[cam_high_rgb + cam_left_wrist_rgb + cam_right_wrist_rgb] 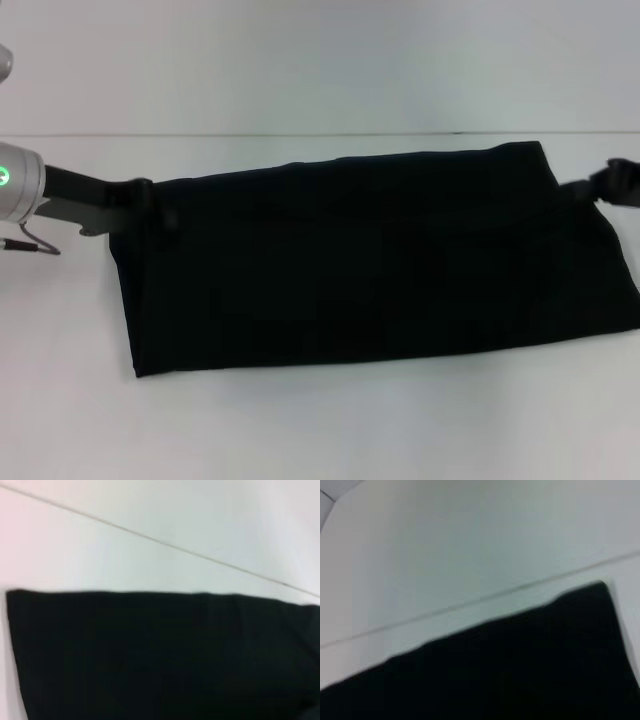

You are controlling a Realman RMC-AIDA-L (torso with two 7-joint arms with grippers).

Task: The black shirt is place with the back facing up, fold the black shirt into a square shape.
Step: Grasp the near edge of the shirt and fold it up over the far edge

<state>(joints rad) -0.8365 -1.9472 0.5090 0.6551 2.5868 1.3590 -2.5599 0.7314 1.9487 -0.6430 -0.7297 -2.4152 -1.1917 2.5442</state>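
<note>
Next, I let go of the black shirt's edge, once it has been carried to the far edge, with my left gripper at the shirt's far corner (158, 173) (12, 593) nearest the silver link.
The black shirt (370, 260) is partly lifted off the white table (300, 430) as a long band running left to right, plain side up, with no print showing. My left gripper (148, 203) is at the band's far left corner, touching the cloth. My right gripper (612, 186) is at the far right corner, against the shirt's edge. Both are dark against the dark cloth, so their grip is not readable. The left wrist view shows only the shirt's (160, 660) far edge and one corner. In the right wrist view the shirt (520, 680) shows an edge and a corner.
A thin seam line (300, 134) crosses the white surface behind the shirt. Bare table lies in front of the shirt and behind it. The left arm's silver link with a green light (10, 178) is at the left edge.
</note>
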